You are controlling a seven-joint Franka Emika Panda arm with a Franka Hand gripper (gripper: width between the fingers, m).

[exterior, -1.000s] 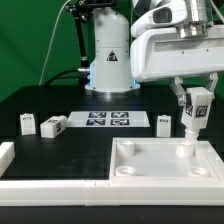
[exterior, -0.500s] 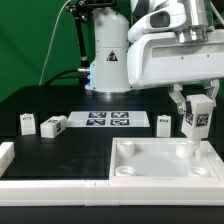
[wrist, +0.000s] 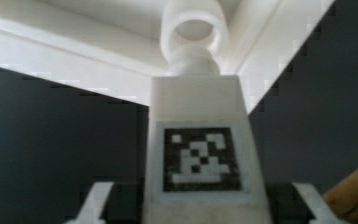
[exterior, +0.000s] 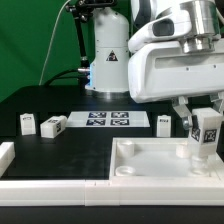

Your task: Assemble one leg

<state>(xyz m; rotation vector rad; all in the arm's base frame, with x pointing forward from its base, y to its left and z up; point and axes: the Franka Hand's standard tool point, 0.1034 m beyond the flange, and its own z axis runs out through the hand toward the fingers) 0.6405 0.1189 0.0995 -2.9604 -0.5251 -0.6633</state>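
Note:
My gripper will let go of the leg upright in the white plate's near corner socket (exterior: 204, 168) (wrist: 194, 29), just beneath its round end.
My gripper (exterior: 206, 118) is shut on a leg (exterior: 207, 131), a small white block with a black-and-white tag. It holds the leg upright at the exterior view's right, with the lower end at the near right corner socket (exterior: 189, 153) of the large white plate (exterior: 150, 165). In the wrist view the leg (wrist: 201, 120) fills the middle between my fingers (wrist: 101, 200), its round end pointing at the plate (wrist: 60, 62). Whether the end sits inside the socket I cannot tell.
Three more legs stand on the black table: two at the exterior view's left (exterior: 27, 123) (exterior: 54, 125) and one behind the plate (exterior: 165, 122). The marker board (exterior: 108, 120) lies between them. A white border piece (exterior: 6, 155) lies at the front left.
My gripper has moved down and toward the exterior view's right with the leg in it. The leg's tag now sits lower, close above the plate's corner.

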